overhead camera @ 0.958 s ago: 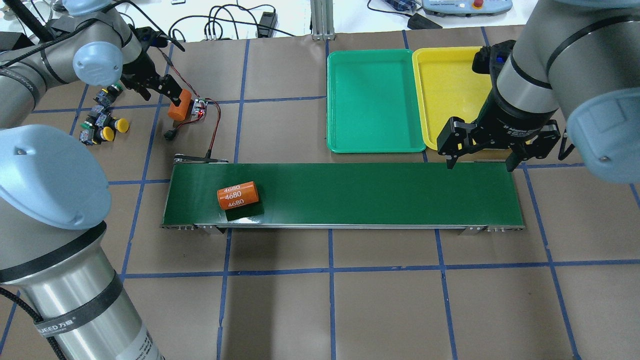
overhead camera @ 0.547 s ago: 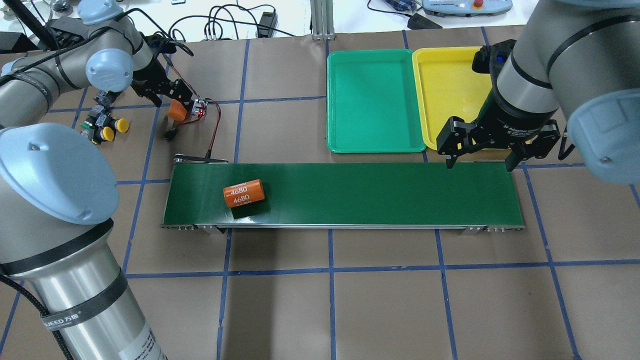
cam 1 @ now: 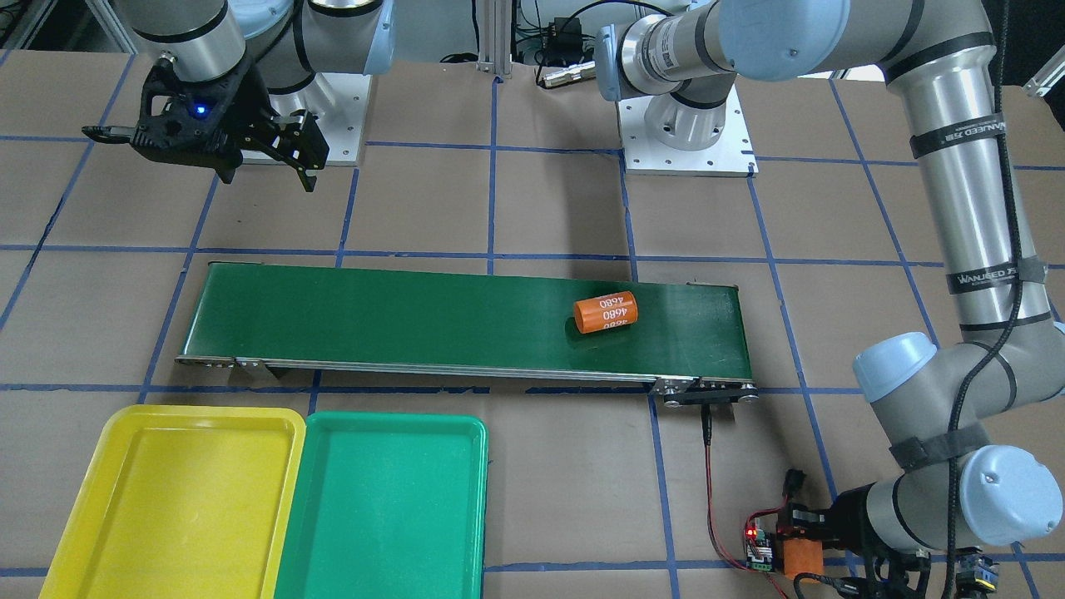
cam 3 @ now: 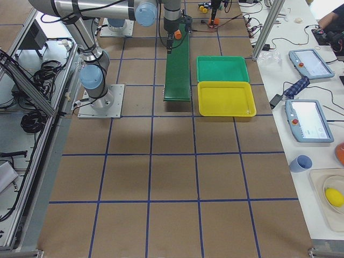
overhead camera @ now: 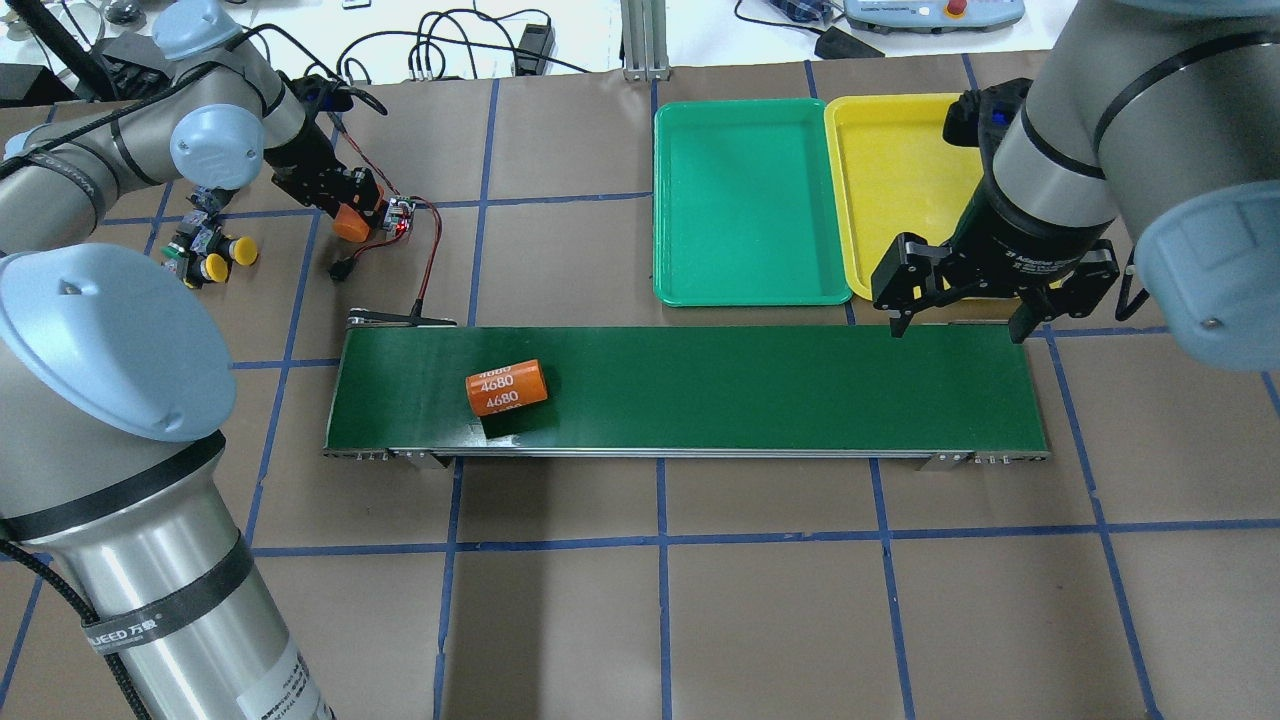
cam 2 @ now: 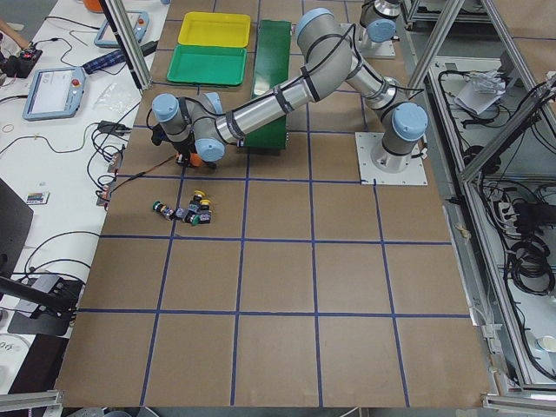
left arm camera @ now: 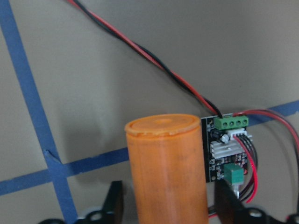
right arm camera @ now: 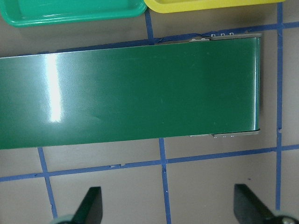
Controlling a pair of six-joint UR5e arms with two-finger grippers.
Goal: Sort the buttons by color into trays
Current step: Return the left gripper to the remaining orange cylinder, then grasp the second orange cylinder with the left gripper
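Next, I let go of the orange cylinder in my left gripper on the conveyor belt (cam 1: 674, 328), between the other cylinder and the wired end.
The buttons (overhead camera: 205, 255) lie in a small cluster at the table's far left, two yellow caps showing, and also appear in the exterior left view (cam 2: 187, 211). My left gripper (overhead camera: 345, 205) is to their right, closing on an orange cylinder (left arm camera: 166, 172) lying on its side next to a circuit board (left arm camera: 229, 154). My right gripper (overhead camera: 960, 328) is open and empty over the conveyor's right end, beside the yellow tray (overhead camera: 890, 170). The green tray (overhead camera: 750, 200) lies left of the yellow one. Both trays hold nothing.
A second orange cylinder marked 4680 (overhead camera: 506, 387) lies on the dark-green conveyor belt (overhead camera: 750, 390), left of its middle. Red and black wires (overhead camera: 430, 250) run from the circuit board to the belt's left end. Cables lie beyond the table's far edge.
The cylinder on the belt has travelled to the right. My left gripper has lowered over the lying cylinder and begun to close. The right arm has not moved.
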